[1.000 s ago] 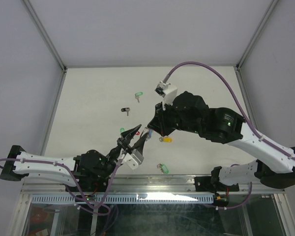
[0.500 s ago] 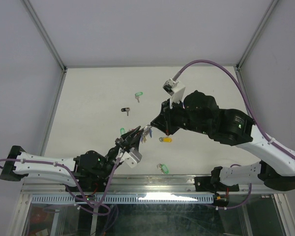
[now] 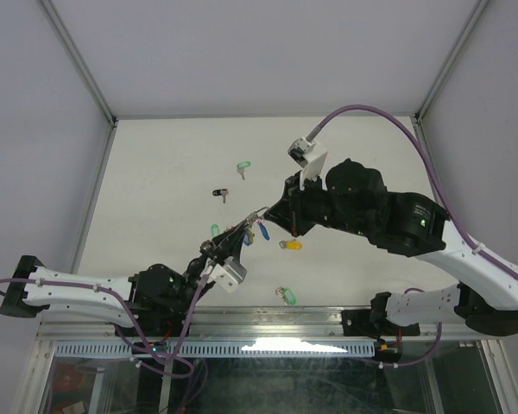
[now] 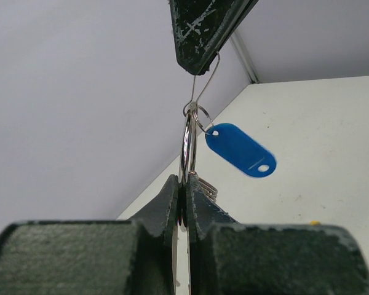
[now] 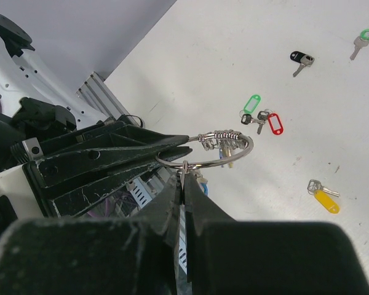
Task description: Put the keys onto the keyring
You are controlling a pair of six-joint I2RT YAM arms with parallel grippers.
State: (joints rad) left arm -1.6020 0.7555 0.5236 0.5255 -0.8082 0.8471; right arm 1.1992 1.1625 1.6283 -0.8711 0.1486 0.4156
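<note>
The robot's right gripper has only the thin wire loop hooked on the keyring, so it should open and take the keyring's free bend [image 5: 251, 146] before the left gripper opens.
My left gripper [image 4: 184, 184] is shut on the silver keyring [image 4: 189, 144] and holds it edge-up above the table. The ring [image 5: 234, 152] carries a cluster of small keys [image 5: 224, 136]. My right gripper [image 5: 183, 175] is shut on the thin wire loop of the blue-tagged key [image 4: 240, 149], and that loop is hooked on the ring. In the top view the two grippers meet at the ring [image 3: 255, 219], with the blue tag [image 3: 263, 231] hanging beside it. My left fingers [image 5: 129, 153] reach in from the left of the right wrist view.
Loose keys lie on the white table: green tag [image 3: 243, 167], black tag [image 3: 220, 193], green tag [image 3: 215, 229] with a red one [image 5: 275, 123] beside it, yellow tag [image 3: 290, 245], and green tag [image 3: 284, 296] near the front rail [image 3: 268, 321].
My right gripper has risen slightly and my left has stayed at the same height, with the ring between them. The blue tag now hangs free beside the ring.
</note>
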